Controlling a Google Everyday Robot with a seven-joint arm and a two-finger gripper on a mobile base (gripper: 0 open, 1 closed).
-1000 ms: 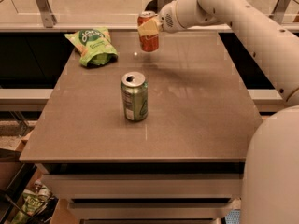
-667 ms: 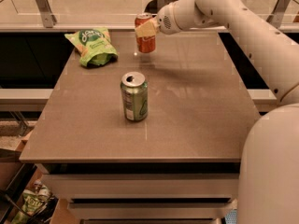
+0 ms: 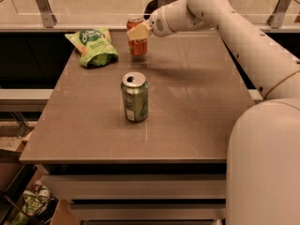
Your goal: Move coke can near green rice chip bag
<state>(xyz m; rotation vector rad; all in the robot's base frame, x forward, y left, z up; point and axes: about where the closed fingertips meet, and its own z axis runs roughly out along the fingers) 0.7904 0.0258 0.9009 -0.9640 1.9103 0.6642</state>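
Next, I let go of the coke can, now held upright just above the table's far part, on the table [image 3: 138,58] next to the green rice chip bag, close to the far edge of the table.
The coke can [image 3: 138,42], red-orange with a silver top, is held upright just above the far part of the table [image 3: 187,102]. My gripper [image 3: 139,32] is shut on the coke can, its pale fingers [image 3: 139,31] clamped across the upper half, with the white arm reaching in from the right. The green rice chip bag [image 3: 93,46] lies crumpled at the far left corner of the table, a short gap to the left of the can.
A green soda can [image 3: 135,97] stands upright in the middle of the table. A railing with metal posts [image 3: 43,6] runs behind the far edge. My white base [image 3: 267,168] fills the lower right.
My gripper has carried the coke can leftward and slightly lower, closer to the green rice chip bag. The green soda can and the bag have not moved.
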